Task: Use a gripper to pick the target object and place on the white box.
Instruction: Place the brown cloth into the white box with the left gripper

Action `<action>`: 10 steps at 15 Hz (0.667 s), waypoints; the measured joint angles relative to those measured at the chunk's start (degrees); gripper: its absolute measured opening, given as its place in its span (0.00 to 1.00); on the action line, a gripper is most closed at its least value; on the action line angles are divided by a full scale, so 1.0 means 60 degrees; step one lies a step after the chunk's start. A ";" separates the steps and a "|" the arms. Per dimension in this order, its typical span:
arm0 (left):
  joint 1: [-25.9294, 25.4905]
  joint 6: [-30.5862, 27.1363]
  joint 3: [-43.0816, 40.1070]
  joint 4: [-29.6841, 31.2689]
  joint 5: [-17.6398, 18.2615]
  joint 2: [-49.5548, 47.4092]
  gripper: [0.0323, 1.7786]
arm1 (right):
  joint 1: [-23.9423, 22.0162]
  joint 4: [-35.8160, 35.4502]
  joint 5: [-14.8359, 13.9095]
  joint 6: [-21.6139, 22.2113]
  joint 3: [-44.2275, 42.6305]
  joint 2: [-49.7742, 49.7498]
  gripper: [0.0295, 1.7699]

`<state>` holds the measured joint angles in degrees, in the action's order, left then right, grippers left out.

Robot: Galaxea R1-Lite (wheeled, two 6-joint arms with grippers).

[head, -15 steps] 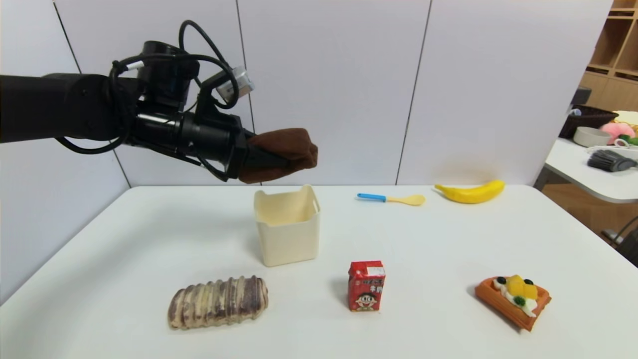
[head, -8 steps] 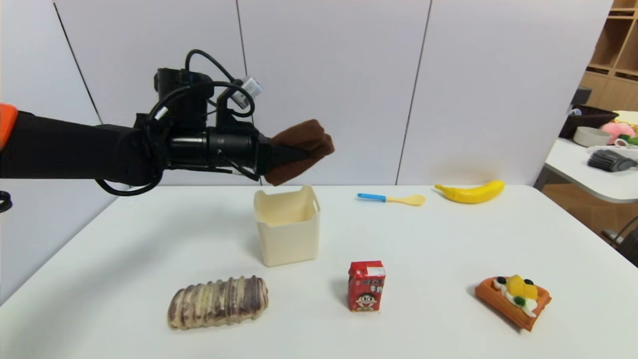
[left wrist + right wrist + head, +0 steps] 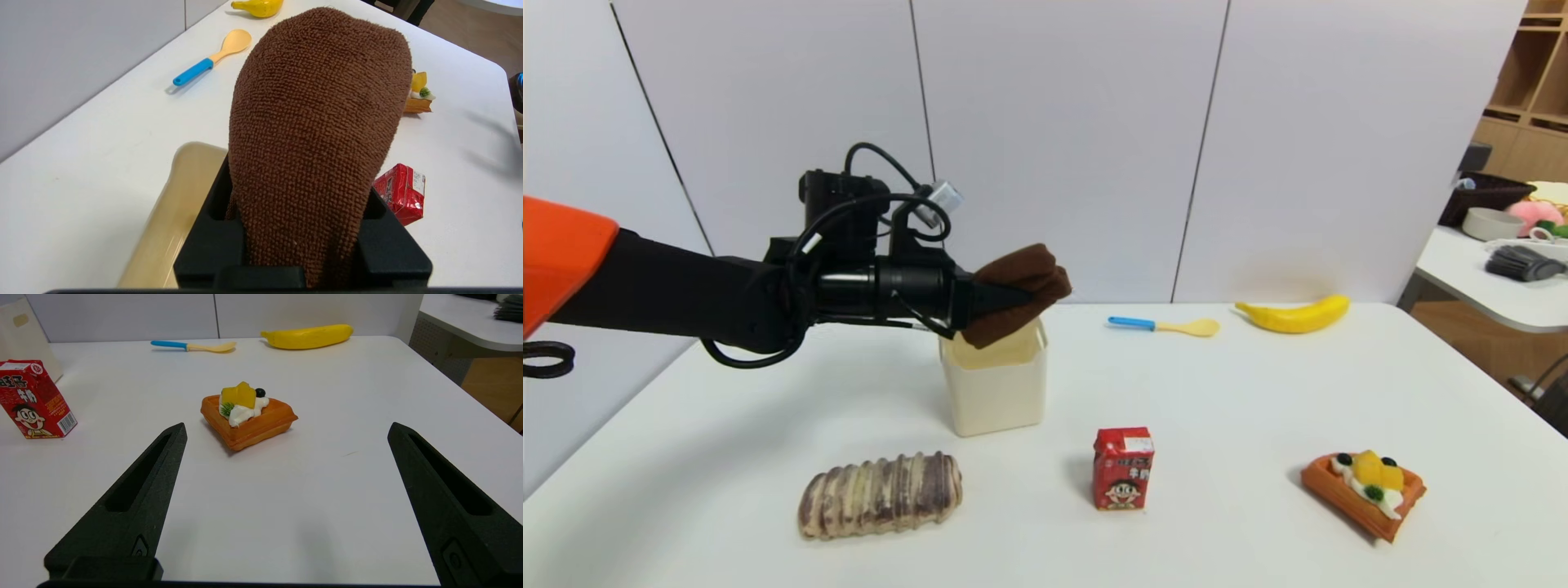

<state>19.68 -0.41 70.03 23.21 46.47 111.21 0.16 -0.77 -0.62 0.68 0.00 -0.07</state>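
Note:
Next, my left gripper sets the brown cloth, which hangs just above the box's opening, free inside the white box (image 3: pixel 985 348) (image 3: pixel 218 259), by the side of the box that is nearest to my left arm.
My left gripper (image 3: pixel 1005 296) is shut on the target object (image 3: pixel 1025 286), a dark brown fuzzy soft cloth that fills the left wrist view (image 3: pixel 318 134). It hangs just above the top opening of the white box (image 3: pixel 996 392), a cream square bin mid-table, with the cloth's lower end overlapping the box's rim in the head view. Part of the box's wall (image 3: pixel 171 220) shows below the gripper (image 3: pixel 302 245). My right gripper (image 3: pixel 286 428) is open above the table near the waffle, holding nothing, and is out of the head view.
A striped bread loaf (image 3: pixel 880 494) lies front left. A red milk carton (image 3: pixel 1124 468) stands in front of the box. A fruit-topped waffle (image 3: pixel 1364 492) sits front right. A blue-handled spoon (image 3: pixel 1164 326) and a banana (image 3: pixel 1294 315) lie at the back.
My left arm has come down and slightly right with the brown cloth, from well above the box to just over its opening. The grip is unchanged.

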 joint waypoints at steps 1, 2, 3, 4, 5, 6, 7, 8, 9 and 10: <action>-0.0004 0.0033 -0.0161 0.0191 0.0004 0.0024 0.31 | 0.0000 0.0000 0.0000 0.0000 0.0000 0.0000 0.96; -0.0010 0.0039 -0.0266 0.0284 0.0004 0.0061 0.31 | 0.0000 0.0004 0.0000 0.0004 0.0000 0.0000 0.96; -0.0010 0.0047 -0.0339 0.0339 0.0000 0.0093 0.31 | 0.0000 0.0004 0.0004 0.0004 0.0000 0.0000 0.96; -0.0010 0.0043 -0.0372 0.0402 0.0000 0.0130 0.31 | 0.0000 0.0000 0.0004 0.0000 0.0000 0.0000 0.96; -0.0018 0.0043 -0.0390 0.0417 0.0000 0.0156 0.31 | 0.0000 0.0004 0.0004 0.0004 0.0000 0.0000 0.96; -0.0018 0.0043 -0.0400 0.0421 0.0004 0.0179 0.31 | 0.0000 0.0000 0.0004 0.0004 0.0000 0.0000 0.96; -0.0014 0.0043 -0.0431 0.0423 0.0004 0.0193 0.31 | 0.0000 0.0004 0.0000 0.0008 0.0000 0.0000 0.96; -0.0010 0.0043 -0.0455 0.0427 0.0008 0.0199 0.31 | 0.0000 0.0004 -0.0002 0.0004 0.0000 0.0000 0.96; -0.0010 0.0039 -0.0482 0.0441 0.0012 0.0211 0.31 | 0.0000 0.0000 0.0000 0.0004 0.0000 0.0000 0.96; -0.0010 0.0039 -0.0502 0.0441 0.0014 0.0215 0.31 | 0.0000 0.0000 0.0000 0.0004 0.0000 0.0000 0.96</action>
<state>19.61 -0.18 67.02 25.86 46.56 112.51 0.16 -0.77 -0.62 0.71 0.00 -0.07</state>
